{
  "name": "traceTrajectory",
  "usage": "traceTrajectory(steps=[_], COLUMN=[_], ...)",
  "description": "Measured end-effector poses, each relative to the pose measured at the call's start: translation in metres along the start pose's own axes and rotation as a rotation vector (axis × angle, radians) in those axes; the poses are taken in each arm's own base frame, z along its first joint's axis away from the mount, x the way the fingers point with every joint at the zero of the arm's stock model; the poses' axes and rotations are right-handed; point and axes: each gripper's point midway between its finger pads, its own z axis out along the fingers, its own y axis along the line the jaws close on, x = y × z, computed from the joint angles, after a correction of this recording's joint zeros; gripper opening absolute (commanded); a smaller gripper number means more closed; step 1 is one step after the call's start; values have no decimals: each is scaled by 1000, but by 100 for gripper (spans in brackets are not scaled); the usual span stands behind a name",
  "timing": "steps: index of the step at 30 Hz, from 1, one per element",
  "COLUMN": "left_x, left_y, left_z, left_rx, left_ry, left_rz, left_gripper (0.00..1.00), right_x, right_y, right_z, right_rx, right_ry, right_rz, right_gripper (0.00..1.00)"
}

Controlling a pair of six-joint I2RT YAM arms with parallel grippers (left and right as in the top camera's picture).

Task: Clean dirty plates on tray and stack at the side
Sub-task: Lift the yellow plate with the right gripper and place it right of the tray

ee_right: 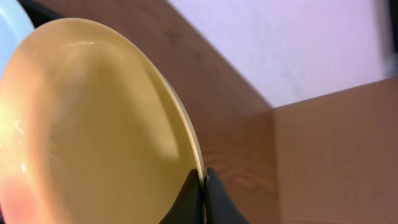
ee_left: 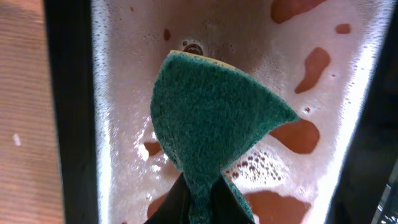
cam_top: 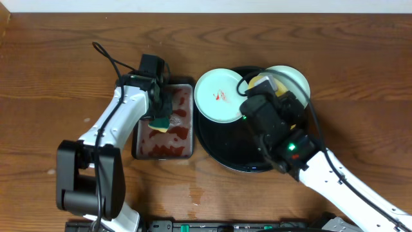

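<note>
The bare wood (cam_top: pixel 344 112) is beside the black tray, opposite the metal pan. My right gripper needs to let go of the yellow plate there. The yellow plate is still tilted above the tray.
The black tray (cam_top: pixel 225 151) lies at the table's centre. A mint-blue plate with red smears (cam_top: pixel 219 96) rests on its left rim; a second mint-blue plate (cam_top: pixel 293 77) sits at its back right. My right gripper (ee_right: pixel 204 177) is shut on the rim of the yellow plate (ee_right: pixel 93 130), tilted on edge above the tray; in the overhead view only a sliver of it (cam_top: pixel 261 82) shows behind the arm. My left gripper (ee_left: pixel 200 199) is shut on a green sponge (ee_left: pixel 211 118), held over the metal pan (cam_top: pixel 188 138), where the sponge (cam_top: pixel 161 121) also shows.
The rectangular metal pan (ee_left: pixel 124 93) holds foamy water with red stains, left of the tray. A small wet patch (cam_top: pixel 195 193) lies on the wood in front of it. Bare wood-grain tabletop (cam_top: pixel 51 77) spreads to the left and right.
</note>
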Motion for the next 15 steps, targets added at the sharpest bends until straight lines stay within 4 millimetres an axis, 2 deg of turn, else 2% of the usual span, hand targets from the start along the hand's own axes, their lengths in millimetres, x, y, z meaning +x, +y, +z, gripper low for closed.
traceTrajectory(steps=[5, 15], left_x=[2, 2], left_y=[0, 0], left_z=[4, 4], left_rx=[-4, -4], left_ry=[14, 14], left_rz=[1, 1], left_gripper=[8, 8], right_x=[-9, -10], right_y=[-5, -13], right_z=[-6, -7], right_rx=[43, 94], right_ry=[-30, -27], right_rz=[-17, -16], right_gripper=[1, 1])
